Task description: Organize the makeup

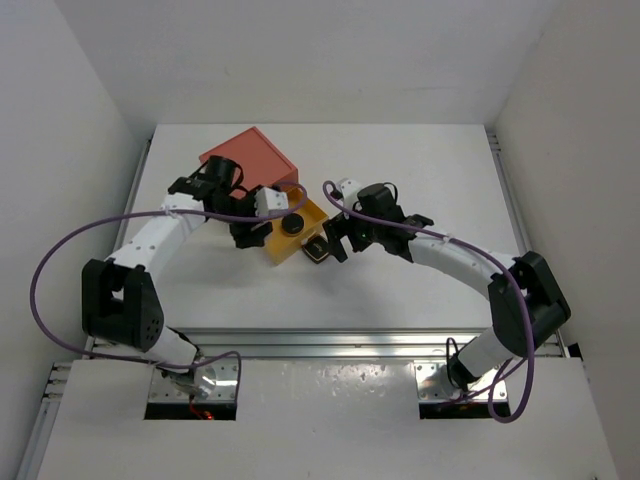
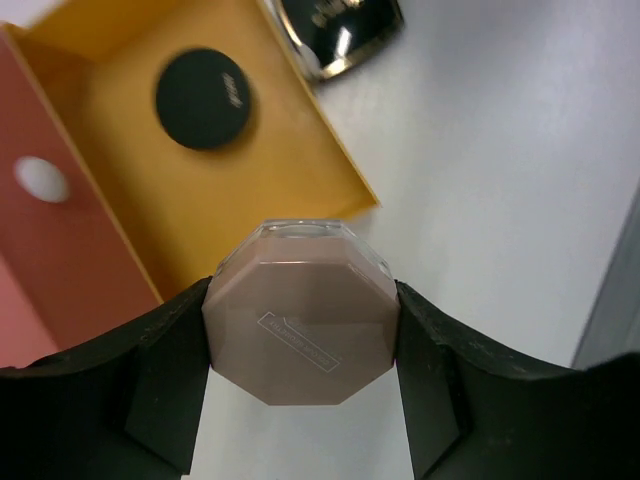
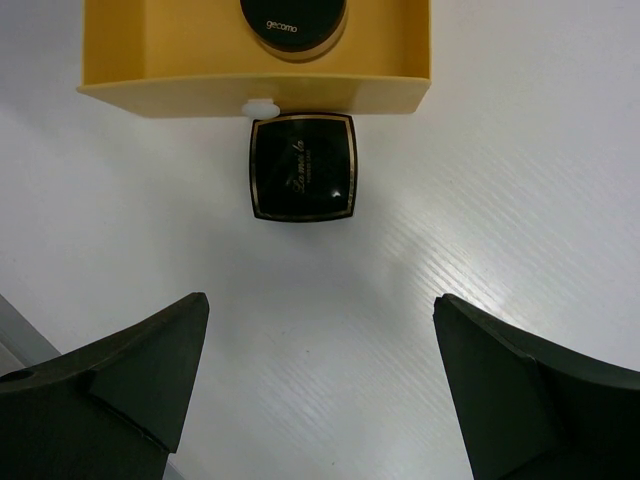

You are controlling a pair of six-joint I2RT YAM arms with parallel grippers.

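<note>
The tan eight-sided makeup case is to go in the yellow drawer (image 1: pixel 273 239) (image 2: pixel 256 168), close beside the black round compact. Next, my left gripper lets go of it there.
My left gripper (image 2: pixel 300 345) is shut on the tan eight-sided makeup case, which I see from above as a brownish octagon held between both fingers, just beside the yellow drawer (image 2: pixel 320 150). A black round compact (image 2: pixel 203 98) lies inside that drawer. The black square compact with a gold mark (image 3: pixel 302 166) lies on the table against the drawer's front wall (image 3: pixel 250 85), below its white knob (image 3: pixel 262 108). My right gripper (image 3: pixel 320 305) hovers open to the right of the square compact, with nothing between its fingers. From above, the left gripper (image 1: pixel 248 236) and right gripper (image 1: pixel 338 240) flank the drawer (image 1: pixel 275 248).
The orange-red box (image 1: pixel 250 158) stands behind the pulled-out drawer at the table's back left. White walls enclose the table on three sides. A metal rail (image 1: pixel 330 345) runs along the near edge by the arm bases.
</note>
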